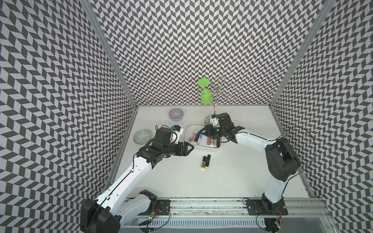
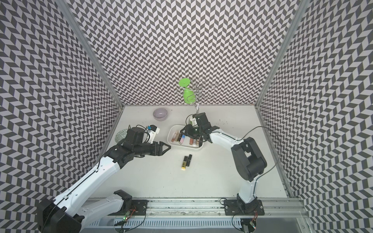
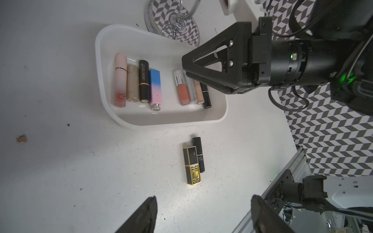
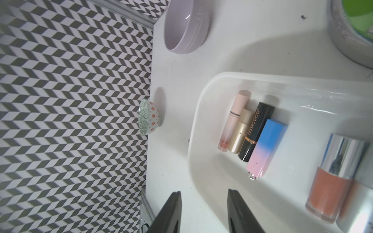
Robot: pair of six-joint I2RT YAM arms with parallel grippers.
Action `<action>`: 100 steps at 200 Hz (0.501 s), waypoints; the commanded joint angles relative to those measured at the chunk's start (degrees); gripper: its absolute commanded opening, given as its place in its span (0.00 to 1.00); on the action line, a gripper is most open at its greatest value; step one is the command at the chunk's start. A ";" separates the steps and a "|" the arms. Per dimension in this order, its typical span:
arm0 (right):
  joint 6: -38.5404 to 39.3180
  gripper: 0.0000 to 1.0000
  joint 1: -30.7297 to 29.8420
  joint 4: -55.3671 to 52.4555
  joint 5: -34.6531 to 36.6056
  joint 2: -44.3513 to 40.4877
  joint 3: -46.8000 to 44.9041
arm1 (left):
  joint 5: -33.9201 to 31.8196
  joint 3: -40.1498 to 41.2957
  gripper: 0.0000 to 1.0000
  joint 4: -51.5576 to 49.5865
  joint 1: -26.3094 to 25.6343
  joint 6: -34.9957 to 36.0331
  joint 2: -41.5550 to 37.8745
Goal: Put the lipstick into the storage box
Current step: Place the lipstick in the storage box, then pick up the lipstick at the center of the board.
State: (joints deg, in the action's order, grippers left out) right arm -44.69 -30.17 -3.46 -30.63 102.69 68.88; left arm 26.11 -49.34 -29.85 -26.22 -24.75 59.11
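Note:
The square black-and-gold lipstick beside the slim black lipstick is next for my left gripper, which should move to it and close around its middle (image 1: 203, 163) (image 3: 192, 167).
Two lipsticks lie side by side on the table in front of the storage box: a square black-and-gold lipstick (image 1: 203, 163) (image 2: 184, 161) (image 3: 191, 165) and a slim black lipstick (image 1: 208, 158) (image 2: 189, 158) (image 3: 198, 154). The white storage box (image 1: 201, 148) (image 2: 169, 137) (image 3: 100, 80) (image 4: 190, 153) holds several lipsticks in one row. My left gripper (image 1: 192, 147) (image 2: 170, 147) (image 3: 203, 205) hovers left of the box, open and empty, facing the loose pair. My right gripper (image 1: 202, 131) (image 2: 182, 130) (image 3: 185, 68) (image 4: 203, 201) hangs over the box's far side, open with nothing between its fingers.
A lilac-grey bowl (image 1: 176, 114) (image 4: 185, 26) stands at the back left. A green-patterned bowl (image 1: 141, 137) (image 4: 149, 118) sits by the left wall. A wire stand (image 1: 215, 94) carrying a green cup (image 1: 204, 94) rises just behind the box.

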 commanded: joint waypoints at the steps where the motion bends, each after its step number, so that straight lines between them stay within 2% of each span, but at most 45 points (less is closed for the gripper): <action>1: -2.33 0.42 0.63 7.99 -5.45 -5.27 -4.43 | 5.86 2.46 0.76 8.64 0.11 -4.00 -2.59; 18: -1.89 0.43 0.95 8.67 -8.91 -8.72 -6.91 | 8.04 5.02 0.76 12.99 0.05 -6.91 -3.71; 35: 2.93 0.43 0.94 0.93 -7.83 -12.27 -6.79 | 8.33 7.26 0.76 15.39 0.03 -9.23 -4.26; 70: 13.30 0.43 0.92 -21.06 3.33 -17.79 -6.23 | 4.83 10.00 0.76 16.31 -3.27 -10.72 -3.77; 100: 16.41 0.44 0.88 -27.03 9.26 -24.29 -11.97 | -3.21 8.81 0.76 13.69 -10.48 -9.32 0.97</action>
State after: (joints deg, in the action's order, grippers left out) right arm -33.89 -29.43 -20.95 -28.67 83.13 60.93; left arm 29.30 -39.44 -16.38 -32.03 -34.41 56.75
